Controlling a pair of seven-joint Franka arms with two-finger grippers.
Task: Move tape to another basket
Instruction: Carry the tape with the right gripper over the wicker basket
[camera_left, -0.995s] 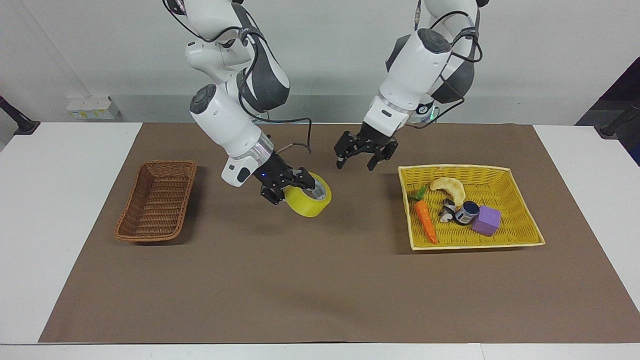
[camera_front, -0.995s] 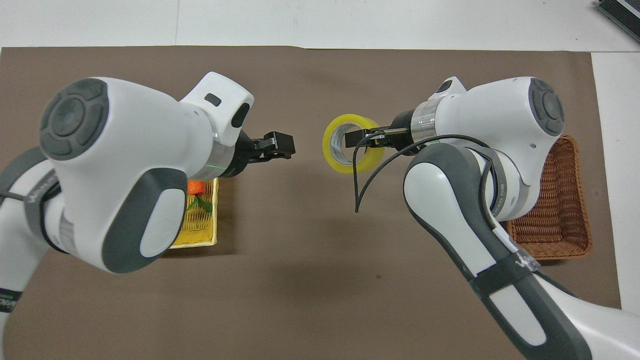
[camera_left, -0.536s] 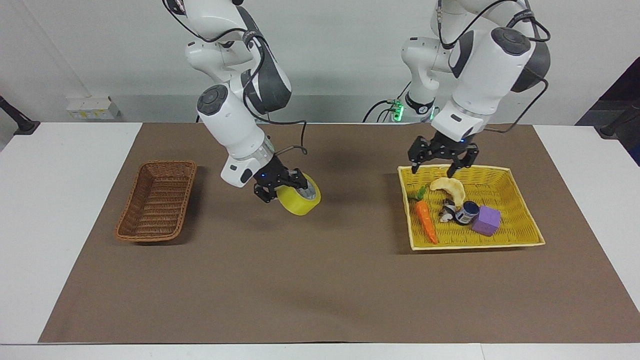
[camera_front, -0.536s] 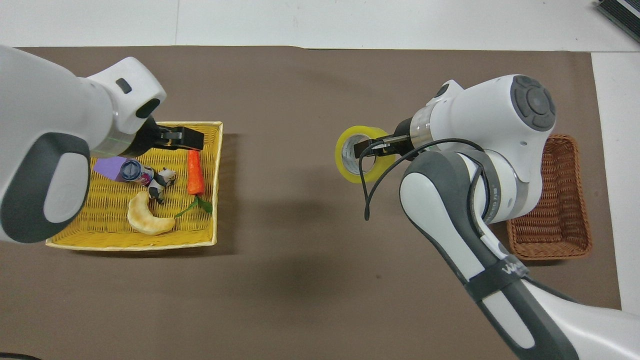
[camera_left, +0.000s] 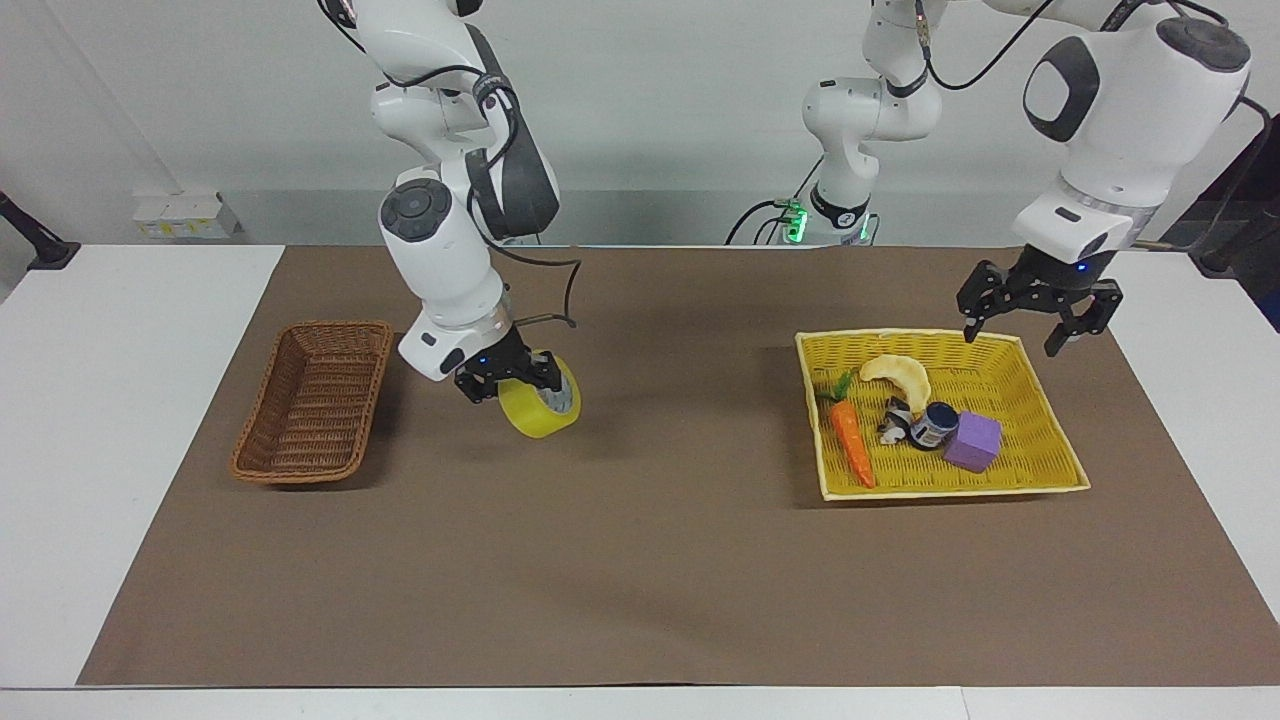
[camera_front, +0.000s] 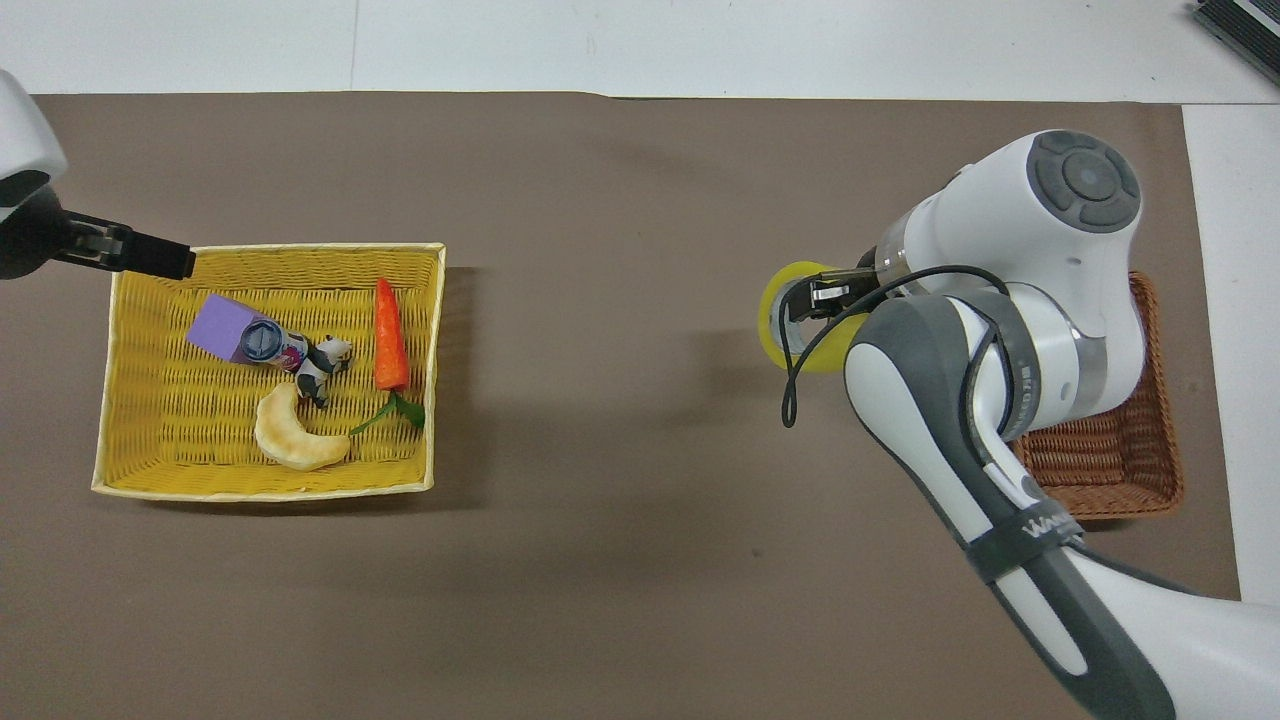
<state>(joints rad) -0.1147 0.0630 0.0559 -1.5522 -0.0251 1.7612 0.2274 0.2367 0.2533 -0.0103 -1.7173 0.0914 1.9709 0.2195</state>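
My right gripper needs to let go of the yellow tape roll in the middle of the dark brown wicker basket (camera_front: 1089, 413).
The yellow tape roll (camera_left: 537, 414) hangs in my right gripper (camera_left: 510, 380), which is shut on the roll's wall, just above the brown mat. It is beside the dark brown wicker basket (camera_left: 315, 400), toward the table's middle. In the overhead view the tape (camera_front: 775, 322) and the right gripper (camera_front: 822, 297) show next to the brown basket (camera_front: 1110, 465), which my right arm partly covers. My left gripper (camera_left: 1027, 325) is open and empty, in the air over the yellow basket's corner at the left arm's end; it also shows in the overhead view (camera_front: 160, 260).
The flat yellow basket (camera_left: 1040, 480) holds a purple cube (camera_left: 973, 441), a carrot (camera_left: 853, 443), a crescent bread (camera_left: 897, 374), a small jar (camera_left: 935, 424) and a small black-and-white figure. The brown mat (camera_left: 640, 560) covers most of the white table.
My right gripper has carried the tape from the table's middle toward the brown basket. My left gripper has swung from the middle, across the yellow basket, to its corner at the left arm's end.
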